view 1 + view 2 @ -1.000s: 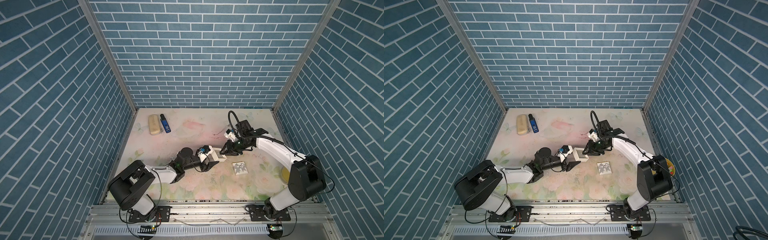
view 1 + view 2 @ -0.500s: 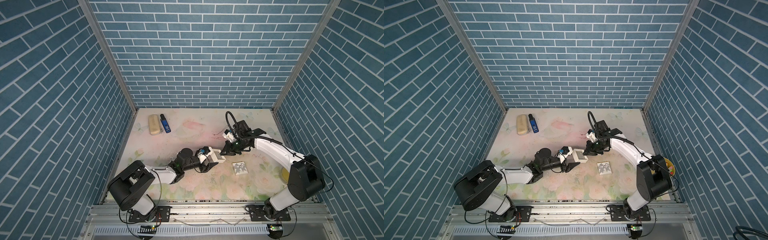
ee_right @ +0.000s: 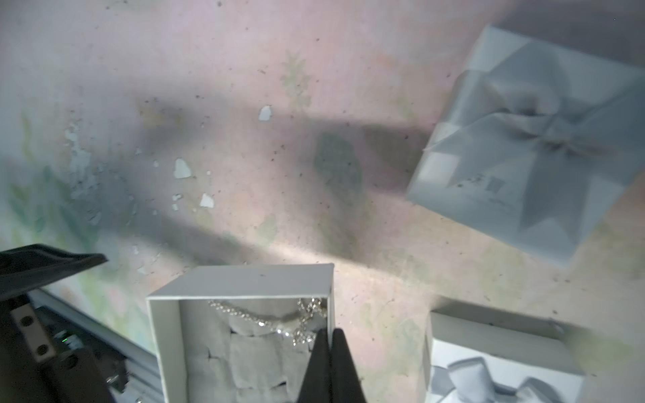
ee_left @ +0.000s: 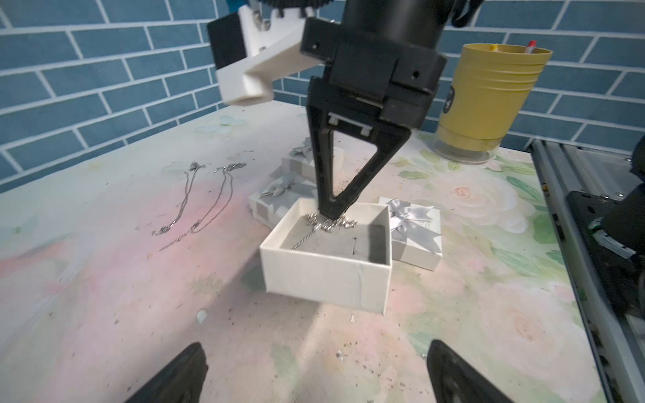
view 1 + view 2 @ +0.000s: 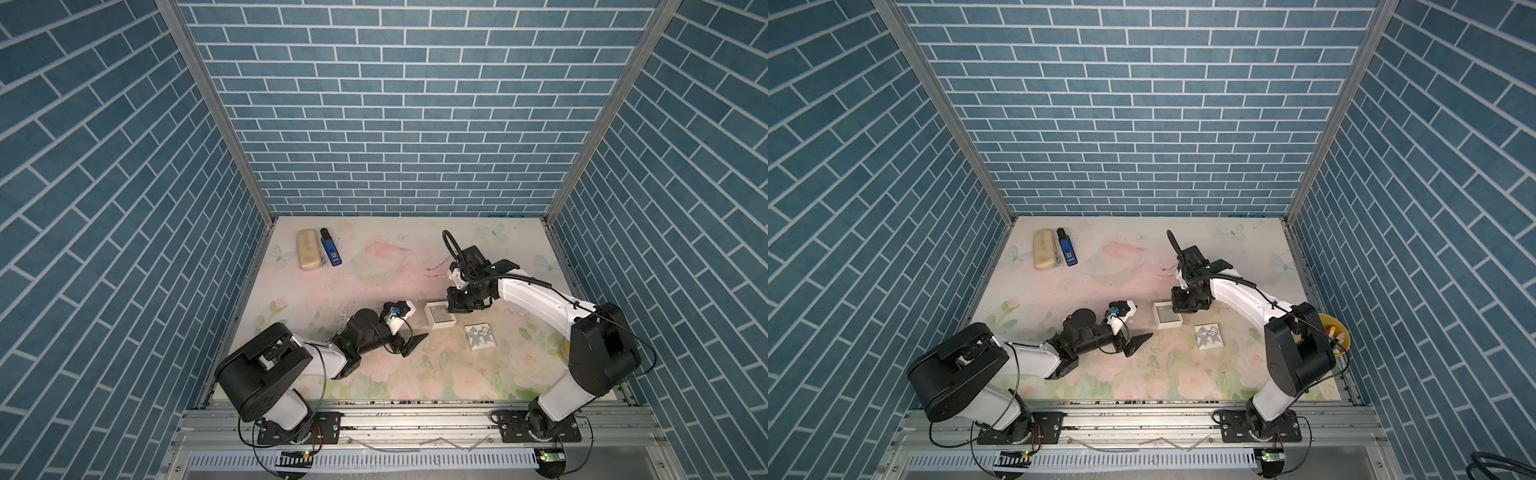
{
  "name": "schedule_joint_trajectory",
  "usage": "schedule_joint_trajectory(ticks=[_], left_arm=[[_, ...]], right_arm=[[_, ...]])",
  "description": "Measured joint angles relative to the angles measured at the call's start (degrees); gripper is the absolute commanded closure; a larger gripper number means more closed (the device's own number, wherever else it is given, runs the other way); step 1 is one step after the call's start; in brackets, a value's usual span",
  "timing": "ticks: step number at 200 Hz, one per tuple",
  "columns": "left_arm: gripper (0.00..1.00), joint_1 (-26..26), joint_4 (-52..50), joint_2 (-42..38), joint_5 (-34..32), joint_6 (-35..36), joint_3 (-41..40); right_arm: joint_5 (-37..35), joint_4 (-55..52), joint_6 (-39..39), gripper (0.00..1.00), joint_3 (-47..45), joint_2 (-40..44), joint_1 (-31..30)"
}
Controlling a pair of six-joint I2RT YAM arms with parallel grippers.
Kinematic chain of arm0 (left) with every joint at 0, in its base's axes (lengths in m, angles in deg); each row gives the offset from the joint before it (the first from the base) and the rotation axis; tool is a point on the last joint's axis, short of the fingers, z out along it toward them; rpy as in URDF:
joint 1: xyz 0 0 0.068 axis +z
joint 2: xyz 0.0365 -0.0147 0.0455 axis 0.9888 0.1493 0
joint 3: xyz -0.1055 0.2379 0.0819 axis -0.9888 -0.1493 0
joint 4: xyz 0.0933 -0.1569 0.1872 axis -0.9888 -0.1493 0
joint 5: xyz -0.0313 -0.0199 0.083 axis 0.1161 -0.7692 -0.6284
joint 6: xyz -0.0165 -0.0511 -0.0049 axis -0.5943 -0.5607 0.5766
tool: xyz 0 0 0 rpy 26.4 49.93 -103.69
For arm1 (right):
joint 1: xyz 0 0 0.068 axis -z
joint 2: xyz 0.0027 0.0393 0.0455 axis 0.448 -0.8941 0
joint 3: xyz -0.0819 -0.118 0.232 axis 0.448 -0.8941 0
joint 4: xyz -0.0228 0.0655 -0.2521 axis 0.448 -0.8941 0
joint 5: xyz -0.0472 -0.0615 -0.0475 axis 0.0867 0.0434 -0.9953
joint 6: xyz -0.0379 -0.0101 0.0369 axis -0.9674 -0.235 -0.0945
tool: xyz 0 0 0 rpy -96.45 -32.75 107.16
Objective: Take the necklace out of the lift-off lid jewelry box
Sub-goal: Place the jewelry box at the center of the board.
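The jewelry box is hanging by its side from my right gripper, so next I put the box down and then take hold of the grey pad's middle (image 3: pixel 258 363).
The lift-off lid jewelry box (image 5: pixel 439 321) (image 5: pixel 1168 321) stands open, white with a grey pad. Its bow-topped lid (image 5: pixel 480 336) (image 4: pixel 415 230) lies beside it. My right gripper (image 4: pixel 331 213) (image 3: pixel 328 336) points down into the box, its tips together on the box's side wall. One strand trails down to the pad. My left gripper (image 4: pixel 314 345) (image 5: pixel 411 343) hovers above the table in front of the box, jaws wide open, apart from it and holding nothing.
Two loose chains (image 4: pixel 202 202) lie on the table behind the box. Other bow-topped boxes (image 4: pixel 279 192) (image 3: pixel 488 363) sit under the right arm. A yellow cup (image 4: pixel 488 97) stands at the right edge. A beige case (image 5: pixel 308 250) and a blue device (image 5: pixel 331 252) lie far left.
My left gripper has opened wide and drawn back from the box. My right gripper has come down over the box and shut on its wall.
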Motion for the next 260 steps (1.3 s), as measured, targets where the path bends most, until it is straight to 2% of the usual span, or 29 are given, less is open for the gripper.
schedule_joint_trajectory(ticks=[36, 73, 119, 138, 166, 200, 260], left_arm=[[0.00, 0.37, -4.28, -0.92, -5.35, -8.61, 0.46], [0.01, 0.37, -11.43, -5.07, -9.53, -14.19, 1.86], [0.00, 0.37, -24.83, -9.66, -11.91, -15.19, 6.62], [0.00, 0.39, -28.09, -11.19, -13.00, -15.13, 7.41], [0.01, 0.44, -33.53, -12.70, -14.34, -15.58, 8.41], [0.09, 0.46, -38.73, -12.59, -13.42, -17.94, 11.91], [0.26, 0.46, -39.47, -7.08, -9.62, -24.48, 14.80]], right_arm=[[-6.45, 2.05, 0.00, 1.00, -0.57, -3.10, -3.87], [-9.22, 5.49, 0.04, 1.00, -3.45, -5.88, -5.22], [-10.86, 7.30, 1.20, 0.67, -4.28, -5.77, -5.25], [-11.32, 7.10, 1.42, 0.60, -4.44, -4.92, -5.25], [-12.39, 5.64, 2.03, 0.58, -4.59, -1.29, -5.55], [-13.07, 3.58, 3.45, 0.58, -4.57, 3.34, -7.04], [-10.14, 3.04, 5.49, 0.58, -4.24, 0.63, -10.01]])
